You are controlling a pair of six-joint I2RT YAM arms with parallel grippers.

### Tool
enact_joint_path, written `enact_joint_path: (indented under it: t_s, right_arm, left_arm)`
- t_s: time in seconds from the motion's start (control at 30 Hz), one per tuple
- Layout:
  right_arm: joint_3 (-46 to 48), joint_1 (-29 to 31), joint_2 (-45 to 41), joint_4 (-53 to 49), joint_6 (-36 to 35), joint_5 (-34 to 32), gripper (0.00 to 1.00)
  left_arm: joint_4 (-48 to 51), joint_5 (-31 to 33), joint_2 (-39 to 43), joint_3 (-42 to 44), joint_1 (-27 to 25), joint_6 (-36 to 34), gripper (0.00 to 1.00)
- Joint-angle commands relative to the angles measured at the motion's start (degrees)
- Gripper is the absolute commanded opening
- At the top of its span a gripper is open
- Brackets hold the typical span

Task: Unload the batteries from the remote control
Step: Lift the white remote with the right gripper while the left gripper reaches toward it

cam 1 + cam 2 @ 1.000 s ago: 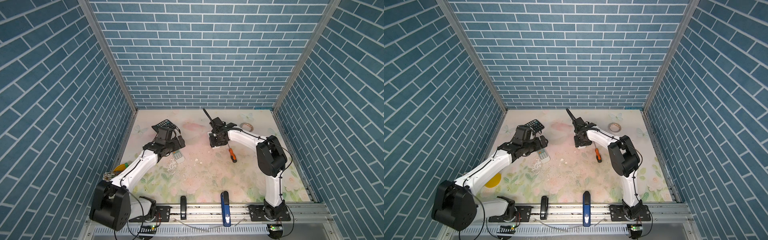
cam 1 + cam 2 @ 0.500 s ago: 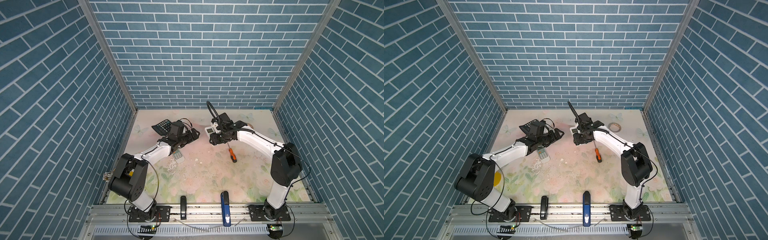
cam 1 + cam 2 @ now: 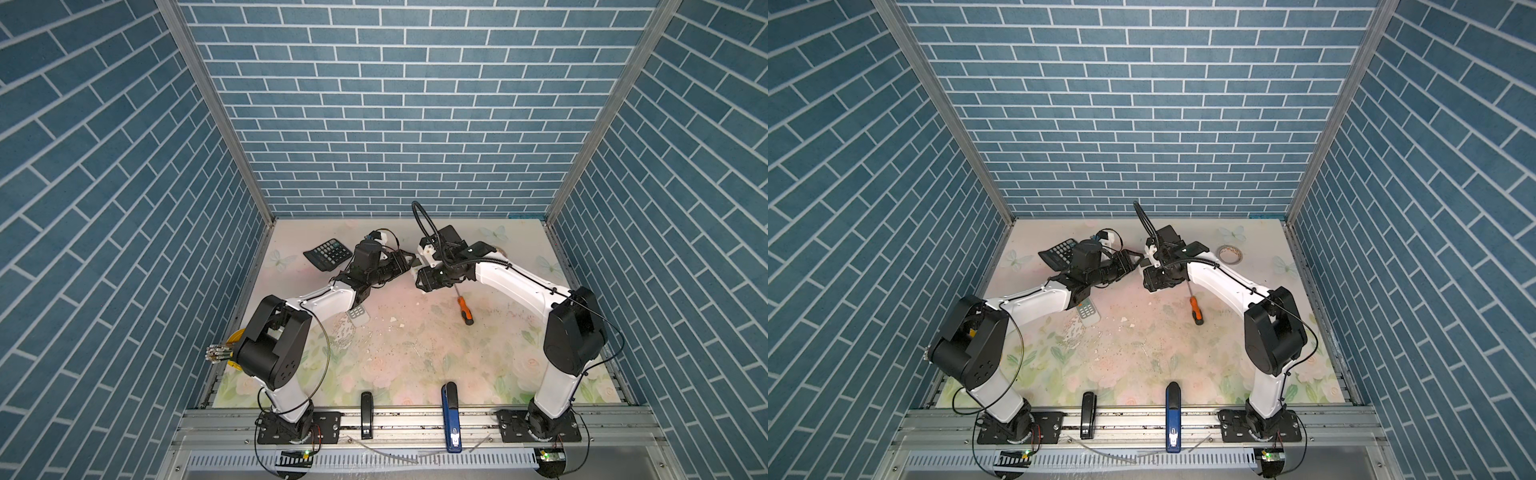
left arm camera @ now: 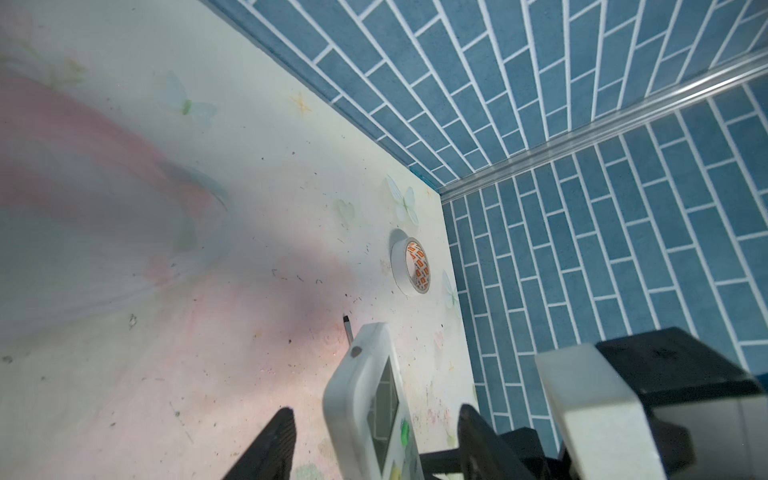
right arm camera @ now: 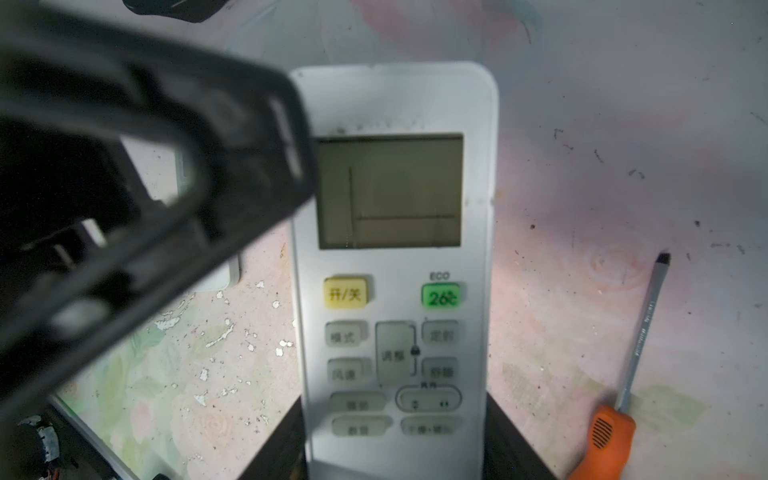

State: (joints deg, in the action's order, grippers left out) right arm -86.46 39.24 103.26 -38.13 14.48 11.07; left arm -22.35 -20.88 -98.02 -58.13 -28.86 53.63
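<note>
My left gripper will take the screen end (image 5: 400, 100) while my right gripper, which spans the side edges of the remote control, turns to pinch its front and back.
My right gripper (image 5: 395, 415) is shut on the lower end of a white remote control (image 5: 395, 232), held above the table with its screen and buttons facing the right wrist camera. My left gripper (image 4: 376, 411) is open; its jaws straddle the remote's (image 4: 365, 399) upper end with a gap on each side. In both top views the left gripper (image 3: 405, 266) (image 3: 1129, 266) and the right gripper (image 3: 424, 282) (image 3: 1148, 280) meet at the back centre. The batteries are hidden.
On the table lie an orange-handled screwdriver (image 3: 464, 309) (image 5: 611, 432), a small grey remote (image 3: 358, 316), a black calculator (image 3: 328, 252) and a tape roll (image 3: 1229, 253) (image 4: 411, 266). A black bar (image 3: 365, 409) and a blue bar (image 3: 451, 403) sit at the front edge.
My left arm has swung from beside the small grey remote to the centre, and its jaws have narrowed around the held remote's upper end. The right gripper keeps its grip.
</note>
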Motion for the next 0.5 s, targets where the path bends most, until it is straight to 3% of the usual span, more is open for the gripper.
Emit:
enact_joint_path:
  t_s: [0.0,0.3,0.47]
  right_arm:
    - [0.81,0.64,-2.80,0.42,-2.50,1.57,0.19]
    - [0.85,0.88,-3.50,0.62,-2.35,1.36,0.18]
    - [0.85,0.84,-3.09,1.26,-1.87,1.58,0.18]
  left_arm:
    - [-3.30,-0.71,-1.71,-1.22,-0.49,0.52,0.55]
    - [-3.75,-0.82,-2.44,-2.17,-0.76,0.56,0.34]
    - [-6.23,-0.94,-2.27,-1.25,-0.76,1.55,0.17]
